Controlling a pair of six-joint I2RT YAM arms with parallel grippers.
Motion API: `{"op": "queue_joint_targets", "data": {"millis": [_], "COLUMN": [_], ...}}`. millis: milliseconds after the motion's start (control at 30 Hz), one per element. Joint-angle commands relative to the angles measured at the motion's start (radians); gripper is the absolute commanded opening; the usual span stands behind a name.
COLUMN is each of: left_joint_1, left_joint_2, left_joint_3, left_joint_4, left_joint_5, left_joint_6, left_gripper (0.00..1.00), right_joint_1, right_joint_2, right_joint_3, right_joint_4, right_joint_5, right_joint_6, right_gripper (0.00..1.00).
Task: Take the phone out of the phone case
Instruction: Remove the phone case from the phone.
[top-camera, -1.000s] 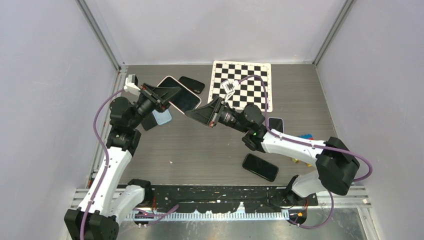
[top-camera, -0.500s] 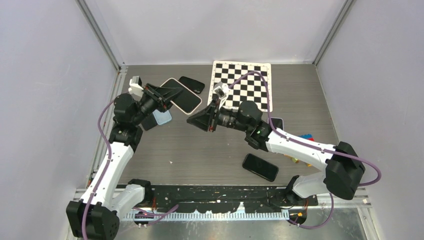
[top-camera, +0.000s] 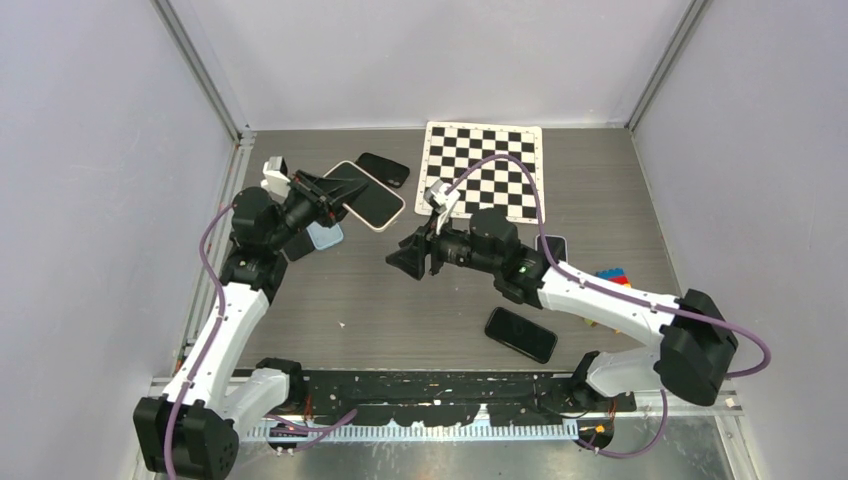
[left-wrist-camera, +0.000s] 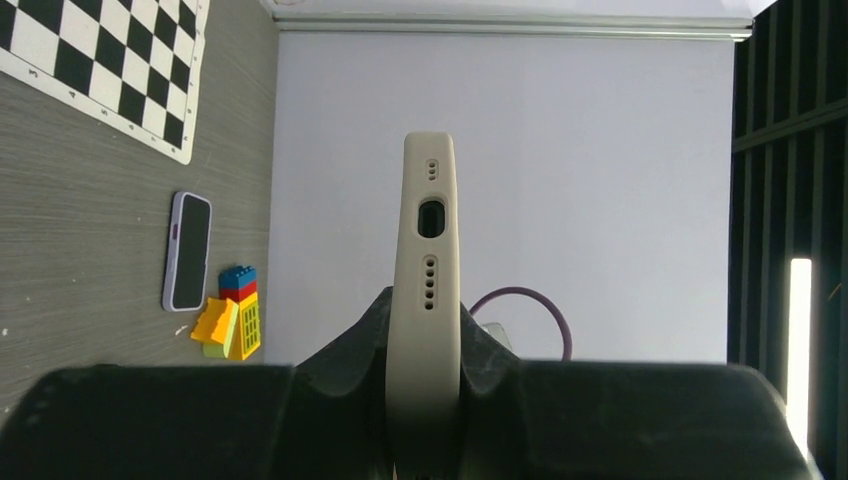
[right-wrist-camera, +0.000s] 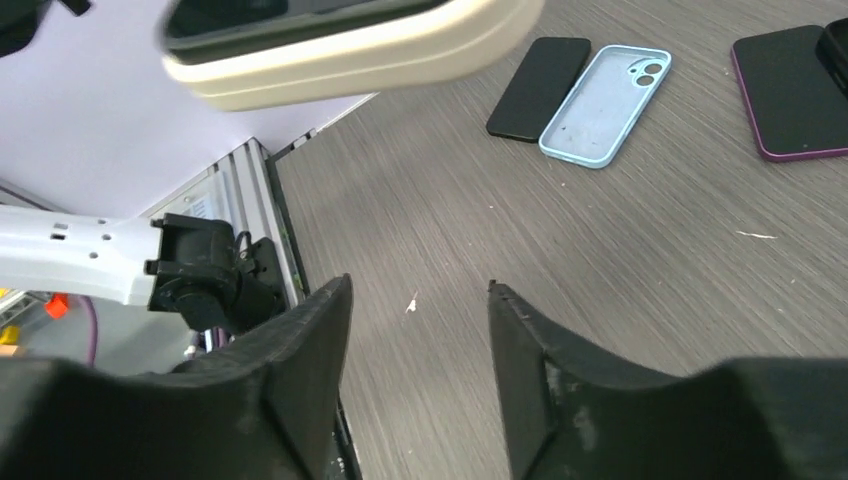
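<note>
My right gripper needs to pinch the rim at the case's corner (top-camera: 402, 205) away from my left gripper and peel it back, because the phone sits inside the beige case's rim.
A phone in a beige case (top-camera: 368, 196) is held above the table at the back left. My left gripper (top-camera: 335, 193) is shut on it. In the left wrist view the case (left-wrist-camera: 430, 250) stands edge-on between the fingers (left-wrist-camera: 350, 350), port holes facing the camera. My right gripper (top-camera: 405, 262) is open and empty, apart from the cased phone, to its right and nearer. In the right wrist view the gripper (right-wrist-camera: 420, 290) has its jaws spread over bare table, and the cased phone (right-wrist-camera: 350, 40) hangs at the top with its dark screen showing inside the rim.
An empty light-blue case (top-camera: 325, 235) and a black phone (top-camera: 298, 243) lie under the left arm. Another black phone (top-camera: 383, 168) lies near a checkerboard (top-camera: 485, 170). A purple-cased phone (top-camera: 550, 248), toy bricks (top-camera: 606, 274) and a black phone (top-camera: 521, 334) lie on the right.
My right gripper has drawn back from the cased phone's edge, toward the near side and lower. My left gripper has kept hold of the cased phone and tilted it slightly.
</note>
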Motion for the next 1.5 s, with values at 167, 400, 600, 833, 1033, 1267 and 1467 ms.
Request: {"op": "queue_joint_targets", "data": {"millis": [167,400,600,833,1033,1267,1467], "left_joint_1": [0.001,0.000,0.001,0.001,0.001,0.000,0.000], "left_joint_2": [-0.005,-0.039,-0.046,-0.059,-0.057,-0.065,-0.057], "left_joint_3": [-0.002,-0.012,-0.022,-0.027,-0.026,-0.028,-0.033], "left_joint_4": [0.115,0.101,0.103,0.104,0.107,0.102,0.107], "left_joint_5": [0.053,0.033,0.028,0.024,0.020,0.012,0.005], "left_joint_6": [0.111,0.103,0.083,0.072,0.070,0.066,0.055], "left_gripper": [0.00,0.00,0.00,0.00,0.00,0.00,0.00], "right_joint_1": [-0.114,-0.127,-0.089,-0.085,-0.083,-0.082,-0.077], "right_joint_2": [-0.188,-0.064,0.037,0.067,0.084,0.099,0.117], "right_joint_3": [-0.069,-0.079,-0.045,-0.033,-0.053,-0.055,-0.070], "right_joint_4": [0.116,0.411,0.520,0.547,0.614,0.629,0.704], "right_joint_5": [-0.197,-0.189,-0.171,-0.168,-0.179,-0.172,-0.189], "right_joint_6": [0.226,0.634,0.721,0.739,0.768,0.776,0.795], "right_gripper": [0.71,0.65,0.50,0.35,0.43,0.44,0.50]}}
